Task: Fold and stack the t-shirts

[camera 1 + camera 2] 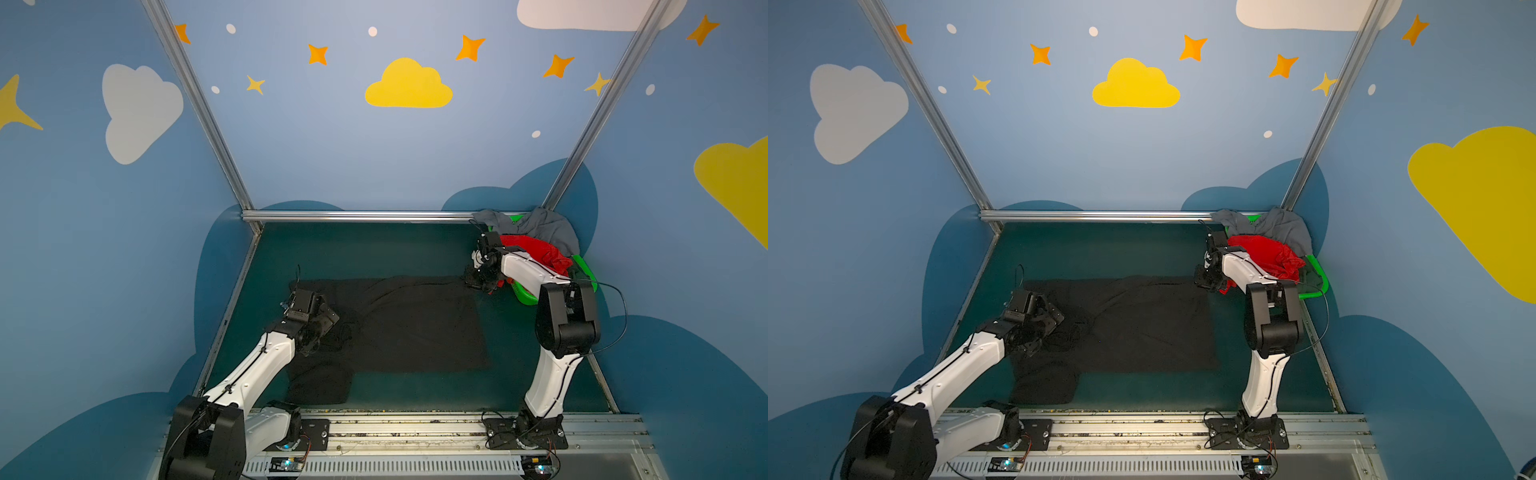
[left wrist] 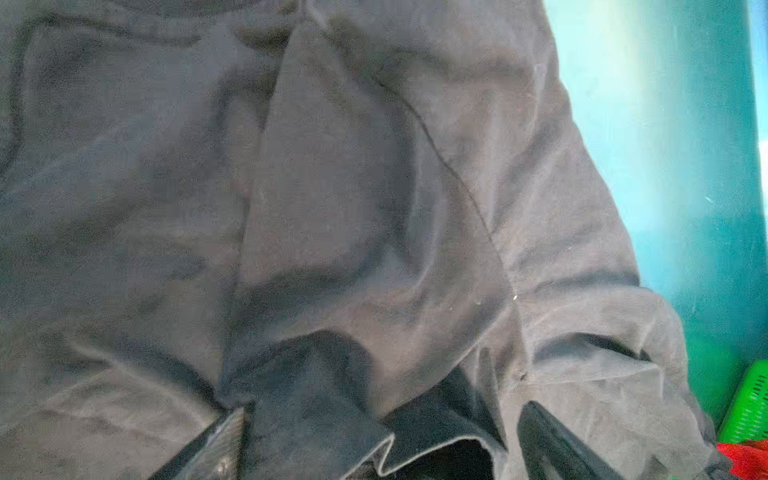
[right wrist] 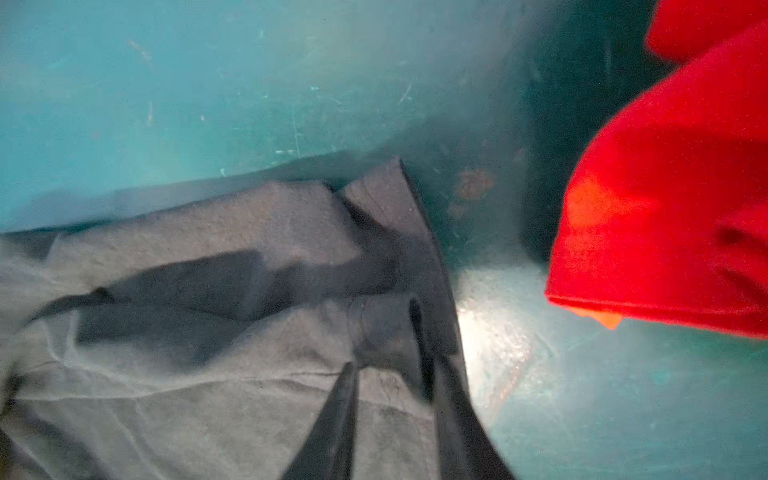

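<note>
The folded-in sleeve is lying bunched up on the black t-shirt, so next my left gripper pinches the sleeve's raised hem (image 2: 392, 452) and pulls it toward the collar before folding.
A black t-shirt (image 1: 415, 328) (image 1: 1142, 328) lies spread across the green table, one sleeve toward the near left. My left gripper (image 1: 330, 324) (image 2: 382, 419) hovers open over its rumpled left part (image 2: 332, 187); a folded hem lies between the fingers (image 2: 232, 436). My right gripper (image 1: 478, 284) (image 3: 395, 386) is at the shirt's far right corner (image 3: 208, 332), jaws drawn narrow on the cloth edge. A red t-shirt (image 1: 532, 249) (image 3: 673, 208) and a grey t-shirt (image 1: 540, 226) are heaped in the basket just beside it.
The bright green plastic basket (image 1: 586, 270) (image 1: 1316, 270) stands in the far right corner against the wall. Aluminium rails (image 1: 357, 215) edge the table at the back and sides. Bare green table (image 1: 353, 249) lies beyond the black shirt.
</note>
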Action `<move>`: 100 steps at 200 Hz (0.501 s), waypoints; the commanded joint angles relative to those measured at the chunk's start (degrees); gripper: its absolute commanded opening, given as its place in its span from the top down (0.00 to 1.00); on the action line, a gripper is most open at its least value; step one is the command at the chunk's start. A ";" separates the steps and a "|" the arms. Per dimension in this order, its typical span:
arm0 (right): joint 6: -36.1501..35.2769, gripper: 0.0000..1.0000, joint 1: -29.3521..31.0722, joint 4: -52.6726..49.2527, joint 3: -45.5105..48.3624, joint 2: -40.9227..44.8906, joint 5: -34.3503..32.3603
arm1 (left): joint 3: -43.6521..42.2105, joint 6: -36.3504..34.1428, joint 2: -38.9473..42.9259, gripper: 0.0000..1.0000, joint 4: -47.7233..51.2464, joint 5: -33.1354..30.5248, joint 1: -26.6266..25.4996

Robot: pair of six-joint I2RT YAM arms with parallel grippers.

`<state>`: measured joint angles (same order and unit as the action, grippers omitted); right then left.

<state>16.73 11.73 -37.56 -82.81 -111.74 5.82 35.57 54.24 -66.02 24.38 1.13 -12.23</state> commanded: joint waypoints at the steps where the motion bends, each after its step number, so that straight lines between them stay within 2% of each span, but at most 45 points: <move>1: -0.14 0.75 0.22 0.54 0.21 -1.01 1.07 | 0.79 -0.41 -1.72 0.01 0.32 0.79 0.52; 13: -0.23 0.77 0.14 0.66 0.09 -1.15 1.13 | 1.15 -0.95 -2.34 0.02 1.33 0.94 0.64; 30: -0.12 0.86 0.05 0.71 -0.29 -1.20 1.27 | 0.95 -1.50 -2.17 0.06 2.09 0.64 0.72; 41: -0.12 0.87 -0.10 0.75 -0.31 -1.07 1.55 | 0.36 -1.60 -1.64 0.14 2.01 0.63 0.80; 56: -0.12 0.96 -0.07 0.91 -0.28 -0.85 1.96 | -0.65 -1.31 -0.97 0.29 1.73 0.54 0.86; 64: -0.04 1.00 -0.08 1.11 -0.18 -0.69 2.21 | -1.33 -1.07 -0.70 0.33 1.12 0.62 0.81; 100: 0.14 1.00 -0.04 1.61 0.51 0.29 2.96 | -1.90 -1.39 -2.49 0.58 -0.07 1.34 1.13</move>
<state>16.67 11.73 -36.47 -82.81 -112.12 7.62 33.87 53.54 -67.46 24.18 2.37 -11.57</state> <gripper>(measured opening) 0.047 0.480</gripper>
